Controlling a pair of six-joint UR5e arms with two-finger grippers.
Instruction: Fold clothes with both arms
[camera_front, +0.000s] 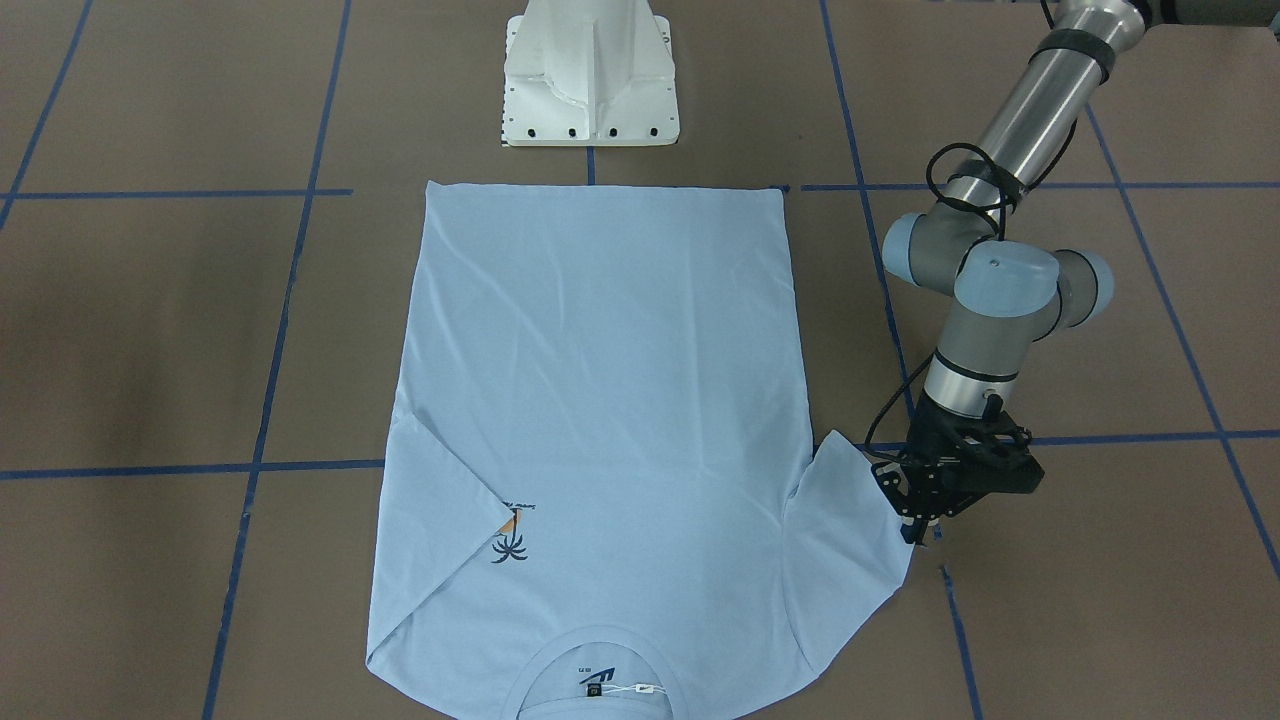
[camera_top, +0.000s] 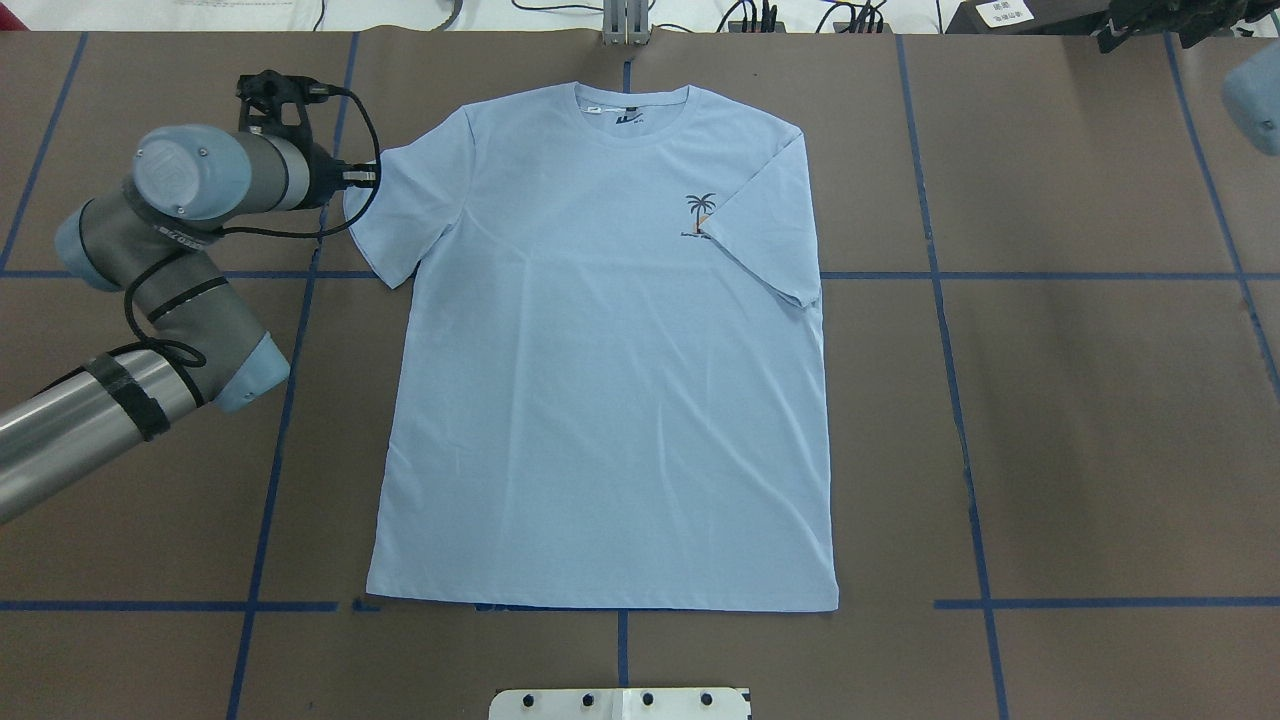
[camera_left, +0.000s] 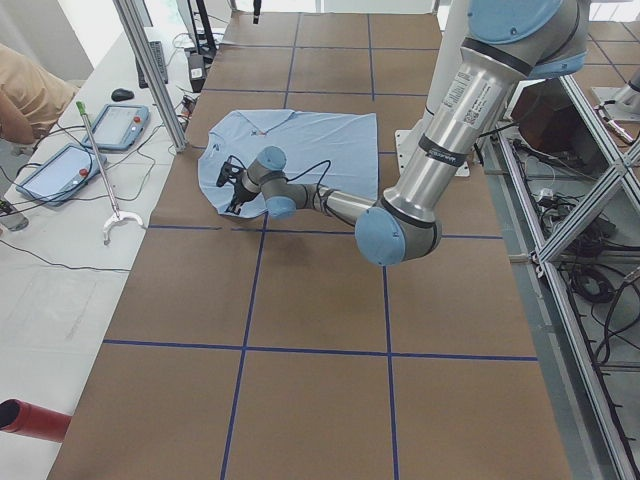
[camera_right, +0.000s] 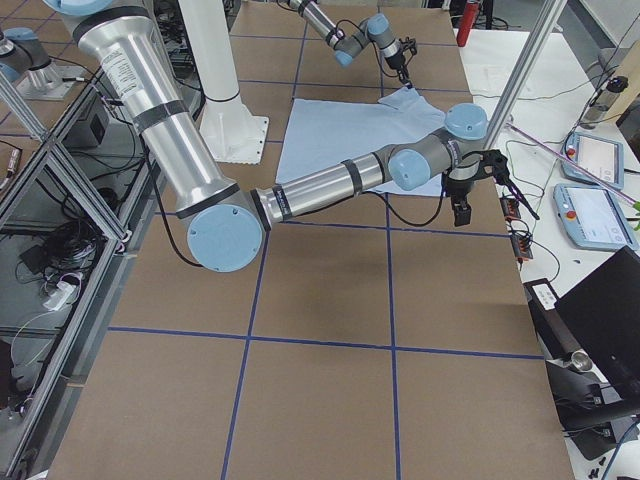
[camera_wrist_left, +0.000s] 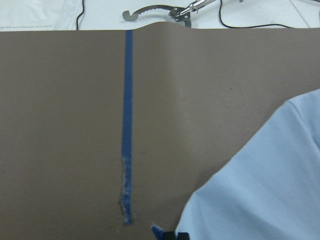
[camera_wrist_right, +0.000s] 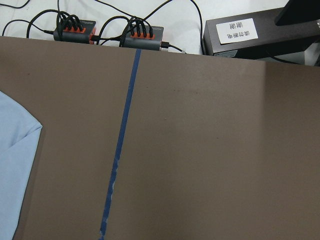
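Next, my left gripper lays the hem of the spread-out sleeve on the chest just inside its seam (camera_front: 728, 526), level with the palm print.
The light blue T-shirt (camera_top: 600, 350) lies flat, front up, with its collar (camera_top: 630, 105) at the far edge. One sleeve (camera_top: 765, 235) is folded in over the chest and half covers the palm print (camera_top: 700, 208). The other sleeve (camera_front: 850, 540) lies spread out. My left gripper (camera_front: 914, 530) is down at that sleeve's outer hem, its fingertips drawn together on the edge, which shows in the left wrist view as the sleeve (camera_wrist_left: 265, 190). My right gripper (camera_right: 460, 210) hovers off the shirt at the far right edge of the table. I cannot tell whether it is open or shut.
The white pedestal base (camera_front: 590, 80) stands at the shirt's hem side. Blue tape lines (camera_top: 940, 300) cross the brown table. Cable hubs (camera_wrist_right: 105, 32) and a labelled black box (camera_wrist_right: 245, 35) sit beyond the far edge. Tablets (camera_left: 60, 170) and a person's sleeve (camera_left: 25, 85) are on the side bench.
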